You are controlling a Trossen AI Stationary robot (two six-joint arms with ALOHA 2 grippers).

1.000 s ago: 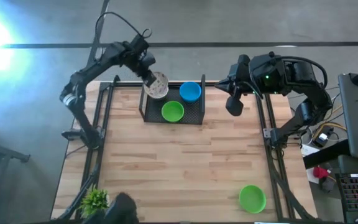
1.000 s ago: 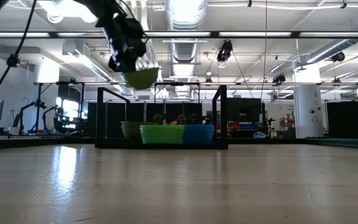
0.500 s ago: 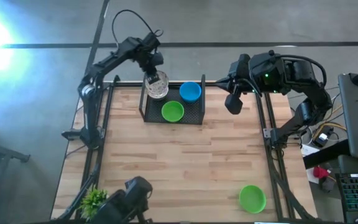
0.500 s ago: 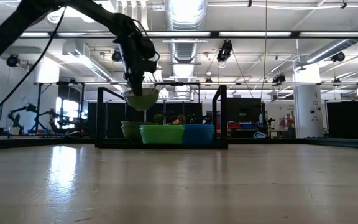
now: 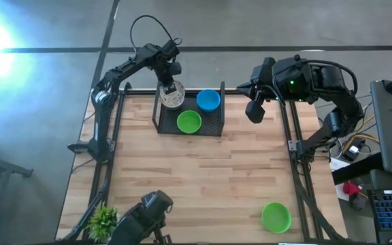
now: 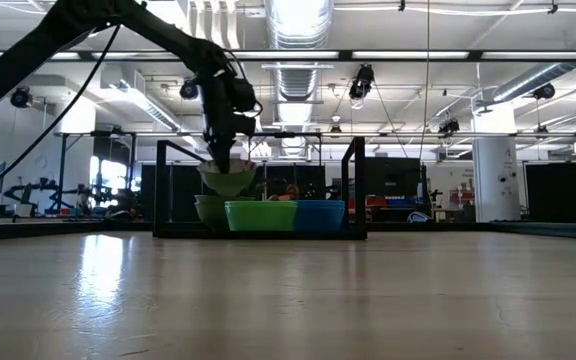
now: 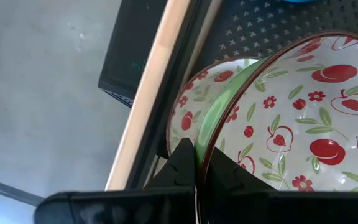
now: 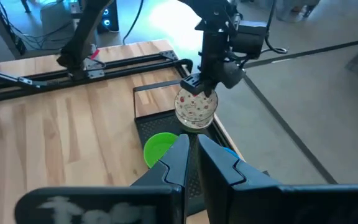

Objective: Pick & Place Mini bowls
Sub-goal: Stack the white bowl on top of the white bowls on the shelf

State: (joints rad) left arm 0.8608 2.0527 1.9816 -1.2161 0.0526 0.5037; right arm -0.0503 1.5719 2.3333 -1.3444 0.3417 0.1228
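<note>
Next, I let go of the patterned bowl with my left gripper inside the other patterned bowl in the black mesh tray (image 5: 172, 97). The held bowl hangs just above that one now.
My left gripper (image 5: 169, 86) (image 6: 222, 152) is over the far left corner of the black mesh tray (image 5: 216, 129), shut on a white bowl with a red fruit pattern and a green outside (image 5: 173, 96) (image 7: 303, 118). That bowl hangs just above another patterned bowl (image 7: 211, 93) (image 6: 208, 210) lying in the tray. A green bowl (image 5: 189, 122) and a blue bowl (image 5: 208, 101) also sit in the tray. A second green bowl (image 5: 275, 217) rests on the table near its near right corner. My right gripper (image 5: 255, 112) (image 8: 192, 155) hovers shut by the far right edge. My left gripper pinches the patterned bowl's rim (image 7: 211, 146), one finger inside the bowl and one on its green outer wall. The fingers come from above, pointing down. The bowl is lifted clear, roughly level, a little above the bowl in the tray.
A small spiky green plant (image 5: 103, 221) stands at the near left corner, with a dark device (image 5: 145, 212) beside it. Black frame rails (image 5: 107, 129) run along both table sides. The middle of the wooden table (image 5: 196, 177) is bare.
My left gripper has moved down toward the tray's far left corner, still shut on the patterned bowl. The bowl has gone from high above the tray and tilted to roughly level just over the patterned bowl inside it. The dark device at the near edge has shifted rightward.
</note>
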